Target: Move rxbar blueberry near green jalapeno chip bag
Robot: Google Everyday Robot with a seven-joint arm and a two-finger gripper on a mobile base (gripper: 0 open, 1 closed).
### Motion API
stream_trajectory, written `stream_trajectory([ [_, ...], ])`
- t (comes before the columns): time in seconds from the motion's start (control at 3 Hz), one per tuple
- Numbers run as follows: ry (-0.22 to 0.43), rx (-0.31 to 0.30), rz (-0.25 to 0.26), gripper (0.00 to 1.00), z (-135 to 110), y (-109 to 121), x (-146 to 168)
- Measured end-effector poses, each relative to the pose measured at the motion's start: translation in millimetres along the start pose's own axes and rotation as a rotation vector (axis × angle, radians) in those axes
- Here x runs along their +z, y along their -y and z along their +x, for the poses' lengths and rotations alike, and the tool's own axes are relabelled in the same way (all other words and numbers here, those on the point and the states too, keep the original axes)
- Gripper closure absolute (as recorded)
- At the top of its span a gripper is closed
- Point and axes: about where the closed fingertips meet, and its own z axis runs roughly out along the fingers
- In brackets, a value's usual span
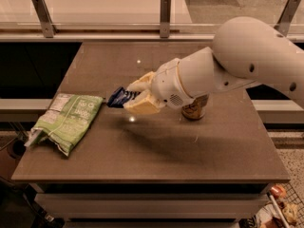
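The rxbar blueberry will go down from my gripper onto the table (104, 110) against the far corner of the green jalapeno chip bag.
My gripper (134, 98) is above the middle of the brown table (190, 146), its cream fingers shut on the rxbar blueberry (120, 97), a small dark blue bar with white lettering that sticks out to the left, held above the tabletop. The green jalapeno chip bag (66, 120) lies crumpled at the table's left edge, its white label panel facing up. The bar's free end is a short gap to the right of the bag's upper right corner.
An orange-gold drink can (194, 109) stands on the table just behind my white arm (237, 65), partly hidden by it. A glass railing with metal posts (165, 15) runs along the table's far side.
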Motion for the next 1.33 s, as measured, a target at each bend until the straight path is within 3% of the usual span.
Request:
stream_trajectory([
  [0.67, 0.066, -0.014, -0.129, 1.0, -4.2, -9.2, 30.8],
  [1.0, 0.083, -0.031, -0.17, 1.0, -9.4, -12.2, 37.9],
  [1.33, 0.082, -0.033, -0.17, 0.81, -10.4, -13.3, 38.4],
])
